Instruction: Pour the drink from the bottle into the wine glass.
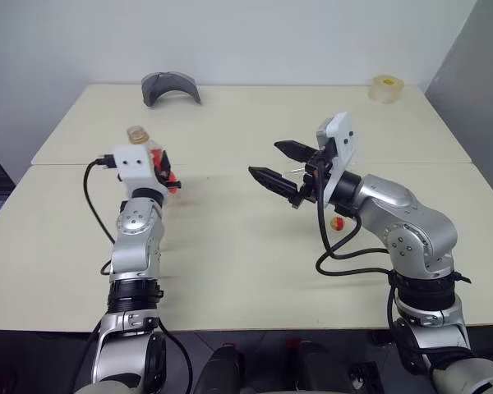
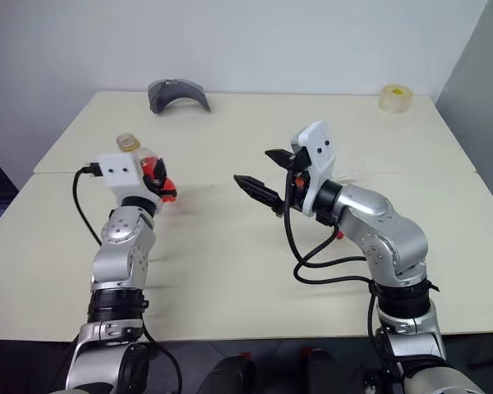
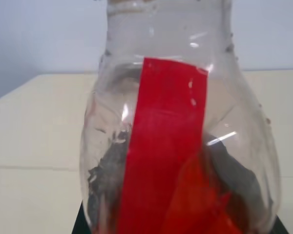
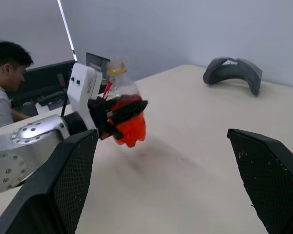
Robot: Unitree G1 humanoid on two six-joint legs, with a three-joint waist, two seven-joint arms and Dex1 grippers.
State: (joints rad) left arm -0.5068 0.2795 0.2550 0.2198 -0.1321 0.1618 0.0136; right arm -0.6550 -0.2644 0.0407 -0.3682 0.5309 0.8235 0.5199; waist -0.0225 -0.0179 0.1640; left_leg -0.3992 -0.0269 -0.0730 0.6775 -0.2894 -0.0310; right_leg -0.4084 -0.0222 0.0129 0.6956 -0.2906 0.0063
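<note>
Next, my left gripper lets go of the bottle on the bare tabletop just before the seam [image 1: 183,203], with the grey curved object farther back and to the bottle's left.
My left gripper [image 1: 165,173] is shut on the bottle [image 4: 126,117] at the table's left side and holds it roughly upright, a little above the tabletop. The bottle is clear, with a yellowish cap [image 1: 135,133] and a red strip [image 3: 166,146] down its side. The drink [image 4: 130,127], red-orange, sits low in the bottle's body. My right gripper [image 1: 265,160] is raised over the middle of the table, pointing towards the bottle with a wide gap to it. It stands open with nothing between its fingers [image 4: 53,185]. The wine glass is partly in view behind my right gripper.
A grey curved object [image 1: 171,86] lies at the table's back edge and a tape roll [image 1: 386,89] at the back right corner. A small red-and-yellow thing [image 1: 337,222] lies under my right forearm. A person [image 4: 5,83] sits beyond the table's left side.
</note>
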